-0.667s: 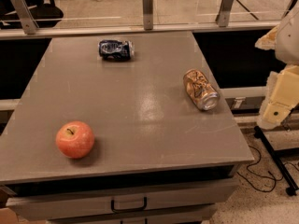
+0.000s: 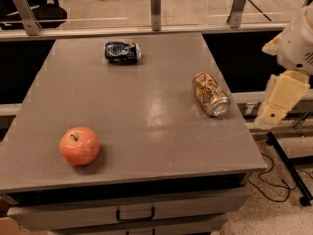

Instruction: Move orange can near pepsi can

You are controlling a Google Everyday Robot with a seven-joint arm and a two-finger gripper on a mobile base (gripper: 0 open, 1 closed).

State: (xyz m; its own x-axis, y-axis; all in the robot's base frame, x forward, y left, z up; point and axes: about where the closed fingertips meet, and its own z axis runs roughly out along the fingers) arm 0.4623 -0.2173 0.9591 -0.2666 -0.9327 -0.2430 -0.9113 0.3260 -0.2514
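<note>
My gripper should move to the orange can next and close around the can's body (image 2: 209, 91), behind the silver top, to carry it toward the pepsi can.
The orange can (image 2: 210, 94) lies on its side near the right edge of the grey table (image 2: 146, 111), its silver top facing the front right. The pepsi can (image 2: 122, 51), dark blue and dented, lies on its side at the far middle of the table. My gripper (image 2: 281, 101) is a cream-coloured part hanging off the table's right side. It is level with the orange can, to the right of it, and apart from it. It holds nothing that I can see.
A red apple (image 2: 79, 146) sits at the front left of the table. A rail with metal posts (image 2: 155, 8) runs behind the table. A drawer with a handle (image 2: 135, 213) is below the front edge. Cables and a black stand (image 2: 288, 165) lie on the floor at right.
The arm has shifted slightly left, towards the table's right edge. The cans and the apple have not moved.
</note>
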